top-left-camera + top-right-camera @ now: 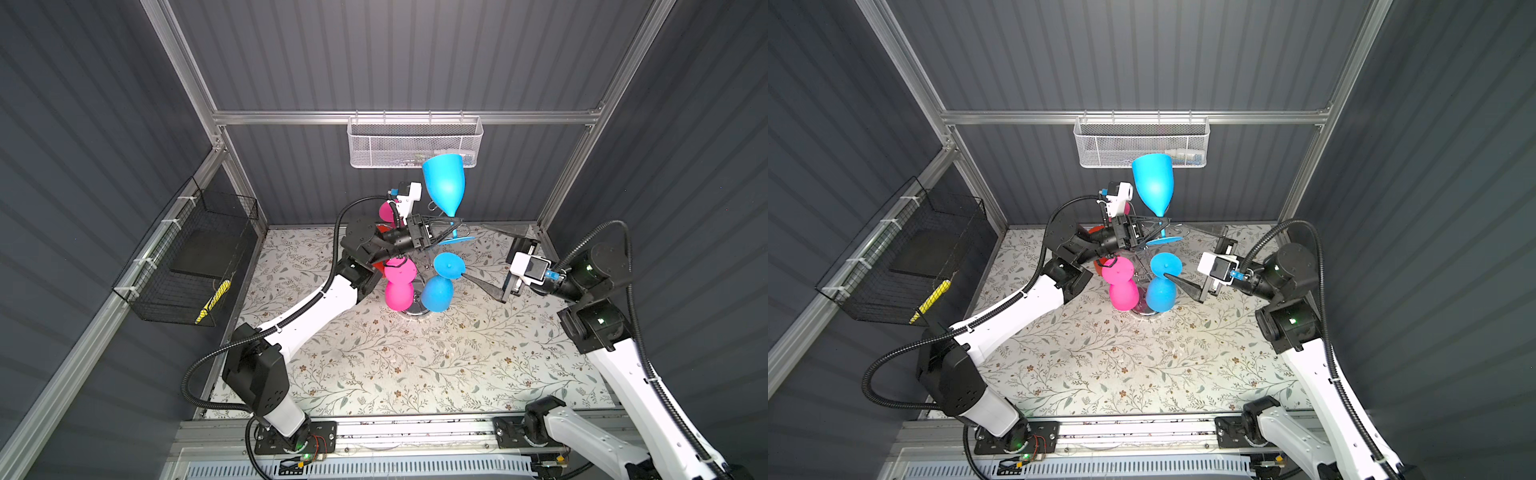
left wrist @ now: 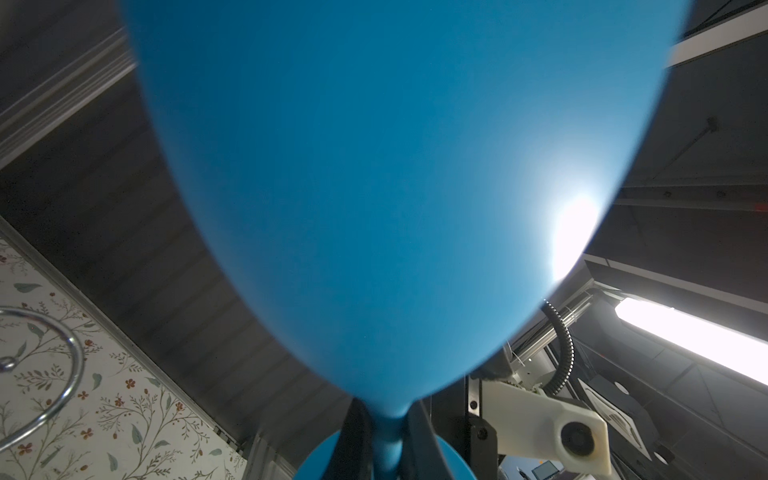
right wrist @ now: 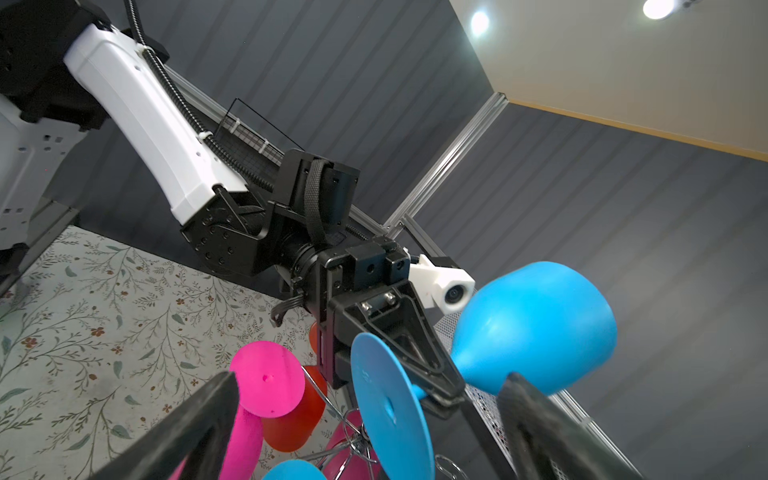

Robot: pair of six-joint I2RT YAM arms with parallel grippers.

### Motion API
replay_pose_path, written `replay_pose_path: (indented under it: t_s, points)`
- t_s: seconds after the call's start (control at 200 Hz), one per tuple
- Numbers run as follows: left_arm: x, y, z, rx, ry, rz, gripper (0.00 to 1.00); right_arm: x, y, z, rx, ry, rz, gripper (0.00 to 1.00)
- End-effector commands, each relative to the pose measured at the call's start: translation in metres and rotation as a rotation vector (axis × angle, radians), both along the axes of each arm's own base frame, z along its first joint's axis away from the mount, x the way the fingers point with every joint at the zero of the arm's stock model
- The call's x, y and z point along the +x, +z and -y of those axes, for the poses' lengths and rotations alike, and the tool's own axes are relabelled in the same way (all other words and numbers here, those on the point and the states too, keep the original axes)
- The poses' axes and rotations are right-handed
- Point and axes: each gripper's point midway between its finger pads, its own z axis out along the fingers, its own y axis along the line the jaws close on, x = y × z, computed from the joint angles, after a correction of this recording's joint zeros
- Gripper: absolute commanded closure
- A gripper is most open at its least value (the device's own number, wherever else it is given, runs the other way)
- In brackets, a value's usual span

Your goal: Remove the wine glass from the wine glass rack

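Next, my right gripper will grab the bowl's rim (image 1: 462,158) (image 3: 610,320) on the blue wine glass that my left gripper holds by its stem.
A blue wine glass (image 1: 444,185) (image 1: 1153,183) stands bowl up above the wine glass rack (image 1: 415,313) (image 1: 1147,312). My left gripper (image 1: 453,224) (image 1: 1165,220) is shut on its stem. In the left wrist view the bowl (image 2: 374,166) fills the picture. The left fingers (image 2: 419,440) pinch the stem just below the bowl. The right wrist view shows the blue glass (image 3: 536,328) with its foot close over the rack's wire arms (image 3: 353,440). My right gripper (image 1: 473,250) (image 1: 1179,251) (image 3: 370,380) is open wide to the right of the rack, holding nothing.
Several glasses hang bowl down on the rack: a pink one (image 1: 399,286), a blue one (image 1: 438,291), another pink one (image 1: 386,212) and an orange one (image 3: 291,424). A white mesh basket (image 1: 415,143) hangs on the back wall. A black wire basket (image 1: 187,257) hangs on the left wall.
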Motion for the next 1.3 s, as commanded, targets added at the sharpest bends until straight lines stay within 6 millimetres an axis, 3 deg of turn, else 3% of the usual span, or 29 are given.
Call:
replay_pose_path:
  t_s: [0.0, 0.235, 0.39, 0.585, 0.8, 0.91, 1.02, 1.04, 1.075, 1.09, 1.111, 1.296]
  points:
    - [-0.008, 0.028, -0.020, 0.040, 0.120, 0.170, 1.00, 0.001, 0.033, 0.016, 0.170, -0.082, 0.065, 0.01]
    - [0.002, 0.030, -0.061, 0.371, 0.462, 0.460, 1.00, 0.035, 0.064, 0.071, 0.581, -0.325, -0.152, 0.01]
    - [0.012, 0.034, -0.095, 0.584, 0.666, 0.637, 1.00, 0.055, 0.064, 0.109, 0.808, -0.464, -0.328, 0.01]
    - [0.016, 0.016, -0.129, 0.846, 0.815, 0.972, 1.00, 0.072, 0.053, 0.142, 0.959, -0.641, -0.569, 0.01]
    - [0.028, 0.002, -0.153, 1.109, 0.887, 1.191, 1.00, 0.089, 0.041, 0.120, 0.933, -0.593, -0.788, 0.01]
    - [0.032, -0.004, -0.157, 1.206, 0.913, 1.328, 1.00, 0.100, 0.034, 0.097, 0.864, -0.532, -0.933, 0.01]
    - [0.037, -0.015, -0.156, 1.326, 0.917, 1.488, 1.00, 0.103, 0.035, 0.060, 0.745, -0.389, -1.072, 0.01]
    - [0.038, -0.016, -0.155, 1.346, 0.916, 1.515, 1.00, 0.098, 0.038, 0.056, 0.733, -0.358, -1.089, 0.03]
    - [0.039, -0.015, -0.155, 1.373, 0.923, 1.557, 1.00, 0.107, 0.029, 0.042, 0.688, -0.324, -1.153, 0.05]
    - [0.042, -0.030, -0.153, 1.406, 0.892, 1.572, 1.00, 0.107, 0.029, 0.037, 0.671, -0.300, -1.173, 0.06]
    - [0.043, -0.033, -0.153, 1.424, 0.891, 1.593, 1.00, 0.109, 0.025, 0.032, 0.656, -0.284, -1.200, 0.08]
    - [0.047, -0.036, -0.147, 1.435, 0.908, 1.676, 1.00, 0.113, 0.003, 0.002, 0.565, -0.154, -1.379, 0.24]
